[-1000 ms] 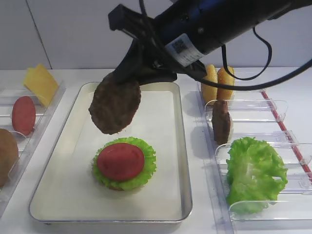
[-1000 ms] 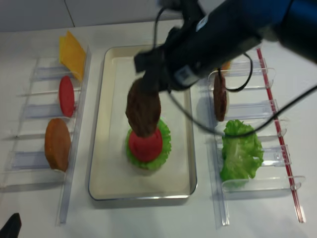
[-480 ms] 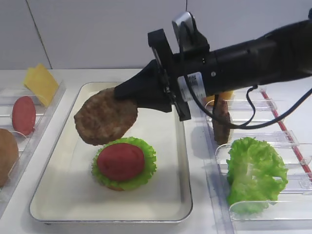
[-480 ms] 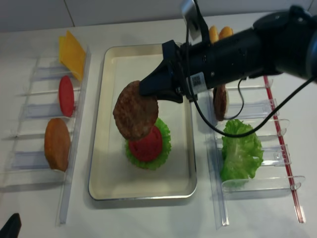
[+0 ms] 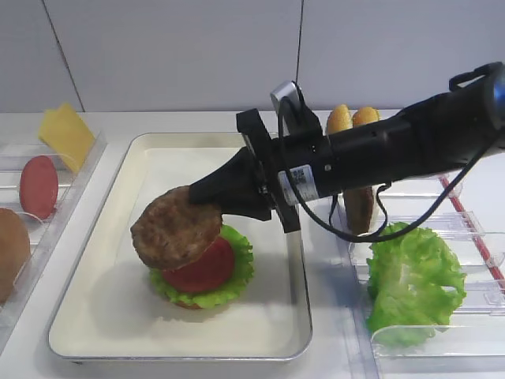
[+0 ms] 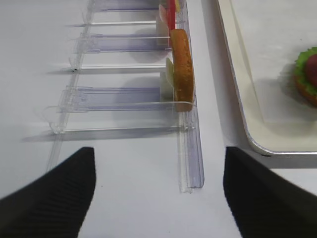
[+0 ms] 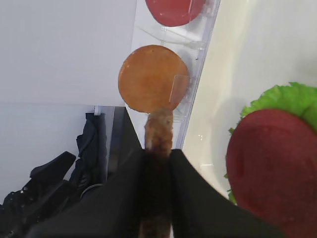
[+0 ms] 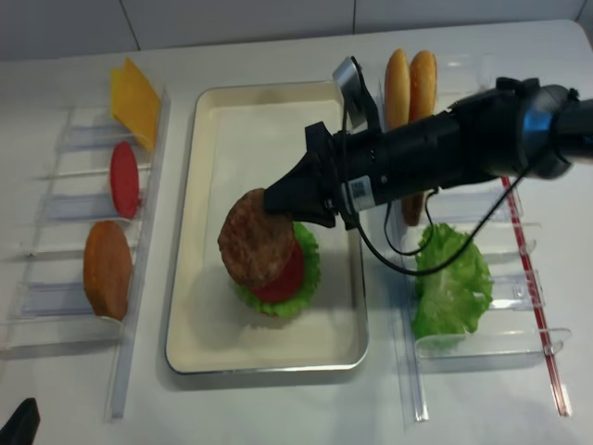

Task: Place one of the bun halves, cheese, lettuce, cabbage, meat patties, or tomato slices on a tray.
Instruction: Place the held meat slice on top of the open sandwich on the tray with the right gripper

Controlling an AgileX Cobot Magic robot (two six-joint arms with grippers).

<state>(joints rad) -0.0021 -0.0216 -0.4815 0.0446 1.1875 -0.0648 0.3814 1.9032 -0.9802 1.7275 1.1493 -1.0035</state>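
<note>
Next, I lower the meat patty, still held too high to let go, with my right gripper onto the red tomato slice over the green lettuce [image 8: 275,262] [image 7: 270,163].
My right gripper [image 5: 203,199] is shut on the rim of a dark brown meat patty [image 5: 173,227]. It holds the patty tilted, a few centimetres too high over the stack on the cream tray [image 5: 102,304]. The patty covers the left part of a red tomato slice [image 5: 209,268], which lies on green lettuce [image 5: 237,275]. The patty and tomato do not touch yet. In the right wrist view the patty [image 7: 158,126] shows edge-on between the black fingers [image 7: 193,198], with the tomato slice [image 7: 272,158] to the right. My left gripper [image 6: 158,198] is open over bare table, left of the tray's rim [image 6: 247,124].
The left racks hold a cheese slice [image 5: 67,134], a tomato slice [image 5: 38,185] and a bun half [image 5: 9,253]. The right racks hold two bun halves [image 5: 353,126], a second patty [image 5: 359,209] and a lettuce leaf [image 5: 410,276].
The right gripper turned the patty from hanging upright to a slant. It then moved the patty from above the tray's back to above the tomato and lettuce stack.
</note>
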